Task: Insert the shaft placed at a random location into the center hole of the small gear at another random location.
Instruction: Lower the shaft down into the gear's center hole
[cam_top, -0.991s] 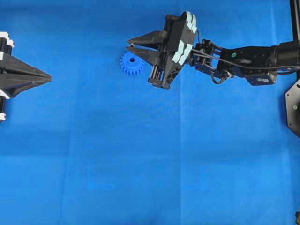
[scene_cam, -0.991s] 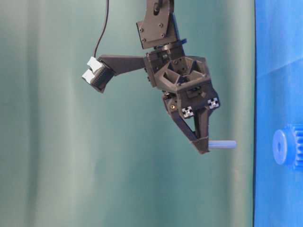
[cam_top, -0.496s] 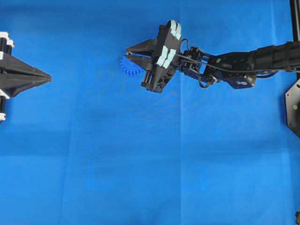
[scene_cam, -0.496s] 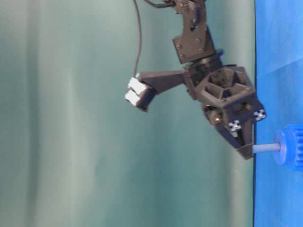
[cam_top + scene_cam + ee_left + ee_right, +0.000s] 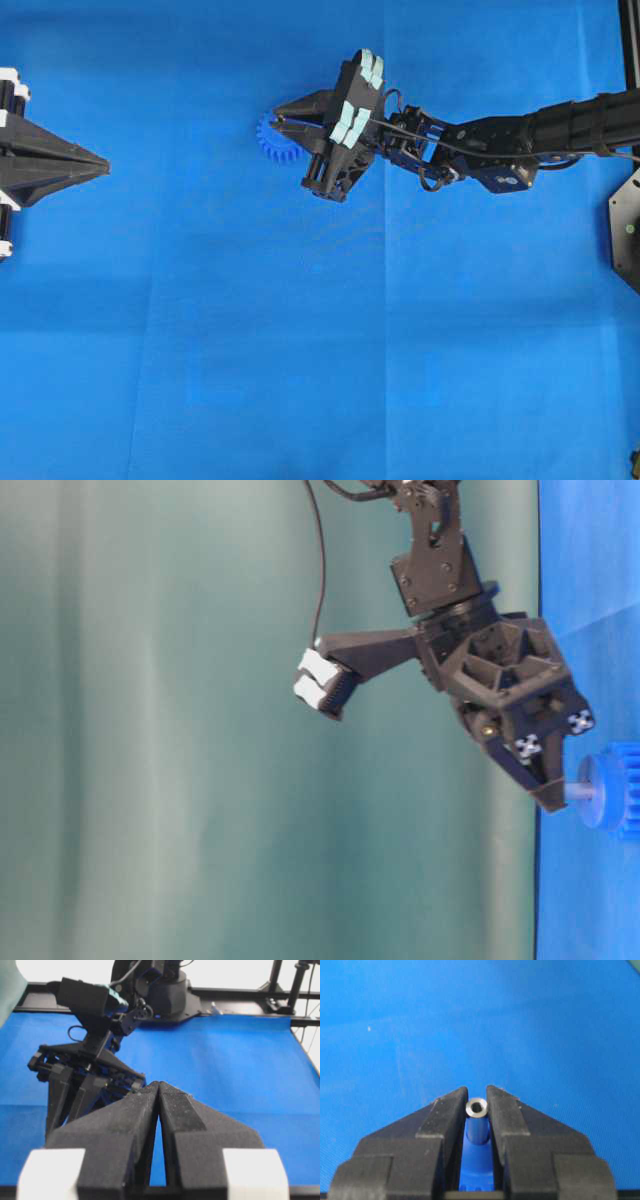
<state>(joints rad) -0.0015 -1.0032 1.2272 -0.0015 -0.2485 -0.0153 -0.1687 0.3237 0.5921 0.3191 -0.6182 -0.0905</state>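
My right gripper is going to release the shaft upright in the raised middle of the blue gear (image 5: 278, 133) (image 5: 478, 1130), at its center hole.
My right gripper (image 5: 279, 119) is shut on the shaft (image 5: 476, 1107), a small silvery hollow pin held upright between the jaws. The shaft also shows in the table-level view (image 5: 577, 791), where only a short stretch is visible between the fingertips and the raised hub of the small gear (image 5: 612, 792). The blue gear (image 5: 270, 141) lies on the cloth, partly under the gripper. Its hub shows below the shaft in the right wrist view (image 5: 479, 1160). The center hole is hidden by the shaft. My left gripper (image 5: 103, 163) is shut and empty at the far left, and shows in its own wrist view (image 5: 158, 1085).
A blue cloth (image 5: 320, 350) covers the table. A black mount (image 5: 626, 228) stands at the right edge. The right arm (image 5: 500, 140) stretches in from the right. In the left wrist view the right arm (image 5: 85, 1075) shows ahead to the left.
My right gripper has come down over the gear with the shaft. The shaft's free end has gone from hanging clear of the hub to meeting it, with less of it showing. The left arm has not moved.
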